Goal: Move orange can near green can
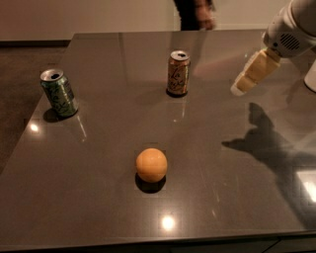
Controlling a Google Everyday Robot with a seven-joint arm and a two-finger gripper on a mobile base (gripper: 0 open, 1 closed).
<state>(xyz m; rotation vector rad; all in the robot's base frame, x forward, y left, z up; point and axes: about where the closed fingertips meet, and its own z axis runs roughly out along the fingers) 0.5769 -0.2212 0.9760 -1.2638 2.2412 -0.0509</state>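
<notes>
Next, my gripper moves to the upper part of the orange can (178,65) and closes there, because this can belongs near the green can.
The orange can (178,73) stands upright near the middle back of the dark table (98,197). Its label is orange-brown and cream and its top is silver. The green can (59,92) stands upright near the table's left edge. My gripper (252,74) hangs in the air at the right, above the table and to the right of the orange can. It is well apart from both cans and holds nothing.
A round orange ball (151,165) lies in front of the orange can, nearer the front edge. A person (195,12) moves behind the table's far edge. My arm's shadow (261,143) falls on the right part of the table.
</notes>
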